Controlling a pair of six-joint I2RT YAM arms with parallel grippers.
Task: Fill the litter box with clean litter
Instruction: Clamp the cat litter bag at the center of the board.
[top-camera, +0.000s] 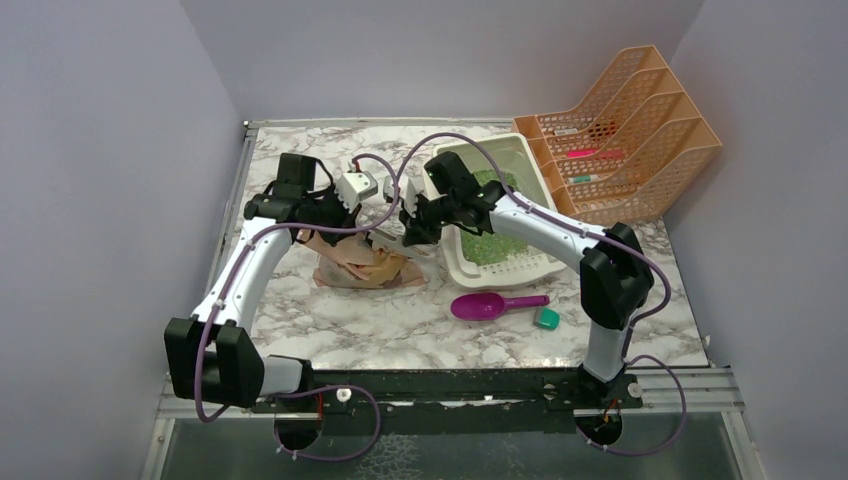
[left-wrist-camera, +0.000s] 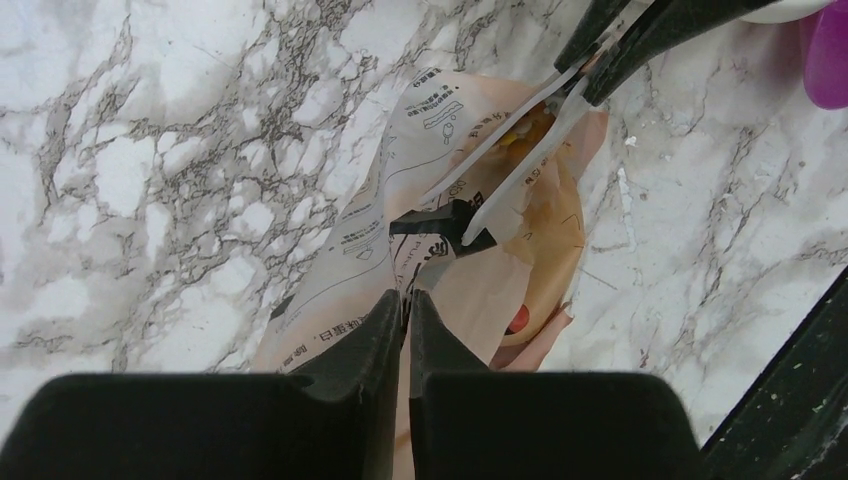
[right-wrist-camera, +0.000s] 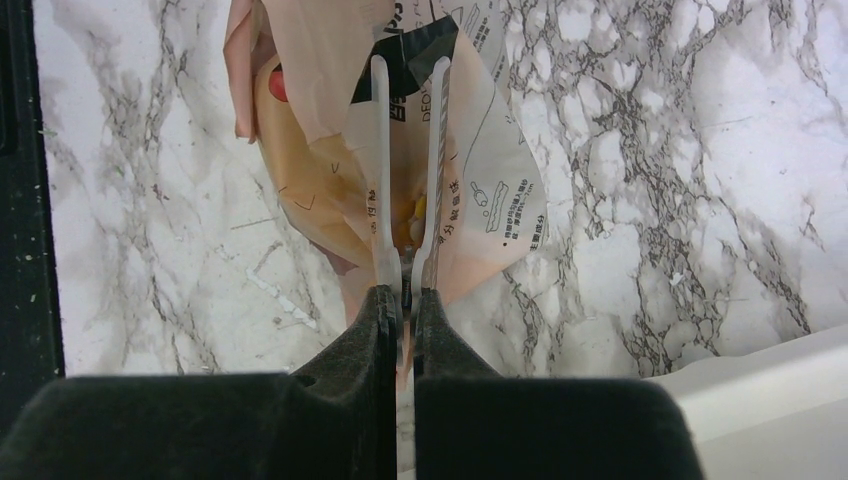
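My left gripper is holding the bag below its black-printed edge, which spreads wide across the tips of the white clip. So I need to take the bag's fold closer to that edge (left-wrist-camera: 410, 262).
The cream litter box (top-camera: 506, 145) stands right of centre, with green clean litter (top-camera: 490, 240) inside it. Its rim (right-wrist-camera: 760, 385) shows low on the right in the right wrist view. A tan paper bag (top-camera: 360, 262) is held up left of the box. My left gripper (left-wrist-camera: 408, 295) is shut on a fold of the bag (left-wrist-camera: 340, 260). My right gripper (right-wrist-camera: 402, 292) is shut on a white bag clip (right-wrist-camera: 380, 180). The bag clip's arms stand slightly apart across the bag's black-printed edge (right-wrist-camera: 415, 60). In the left wrist view the bag clip reaches in from the upper right.
A magenta scoop (top-camera: 485, 305) and a small green block (top-camera: 546, 318) lie on the marble in front of the box. An orange mesh file rack (top-camera: 620, 135) stands at the back right. Walls close in the left, back and right sides.
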